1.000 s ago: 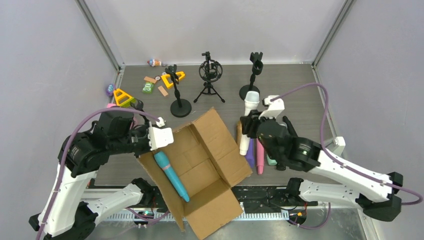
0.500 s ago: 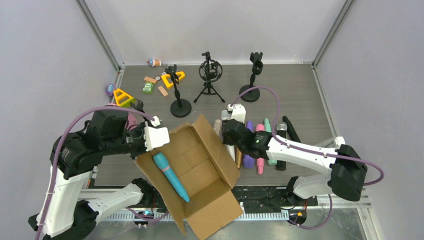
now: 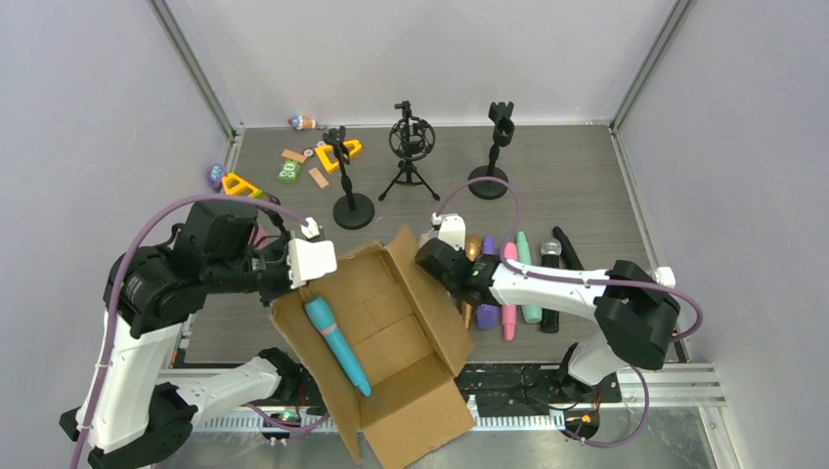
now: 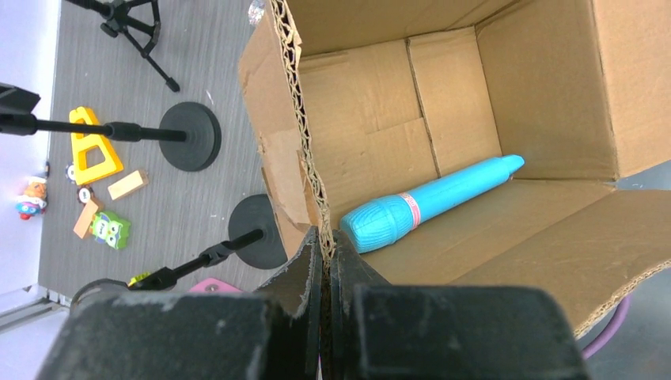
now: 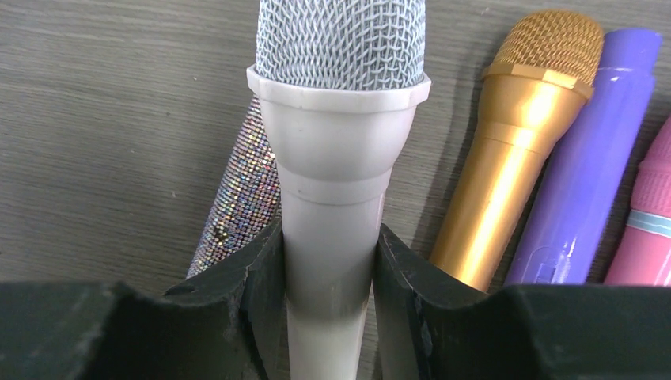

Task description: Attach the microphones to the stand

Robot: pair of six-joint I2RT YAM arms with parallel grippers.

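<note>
The white microphone will go down from my right gripper onto the table [image 3: 465, 280], between the silver-glitter microphone and the gold microphone.
My left gripper [image 4: 324, 247] is shut on the corrugated edge of the open cardboard box [image 3: 391, 322]. A cyan microphone [image 3: 337, 342] [image 4: 431, 202] lies inside the box. My right gripper [image 5: 330, 241] is shut on the white microphone [image 5: 339, 150], low over the table beside the box's right flap [image 3: 445, 262]. Beside it lie the silver-glitter [image 5: 237, 206], gold [image 5: 514, 142], purple [image 5: 589, 158] and pink [image 5: 645, 229] microphones. Mint green [image 3: 526, 283] and black [image 3: 551, 283] ones lie further right. A clip stand [image 3: 494, 156], a tripod stand [image 3: 409, 147] and a round-based stand [image 3: 350, 195] stand at the back.
Toy blocks and small figures [image 3: 293, 166] are scattered at the back left, with a yellow triangle [image 3: 238, 188]. Another black round-based stand [image 4: 257, 237] stands just behind the box's left corner. The box's front flaps [image 3: 411, 410] hang over the near table edge.
My right arm has swung left and down with the white microphone, from in front of the clip stand to the table beside the box flap. The left arm and box shifted only slightly.
</note>
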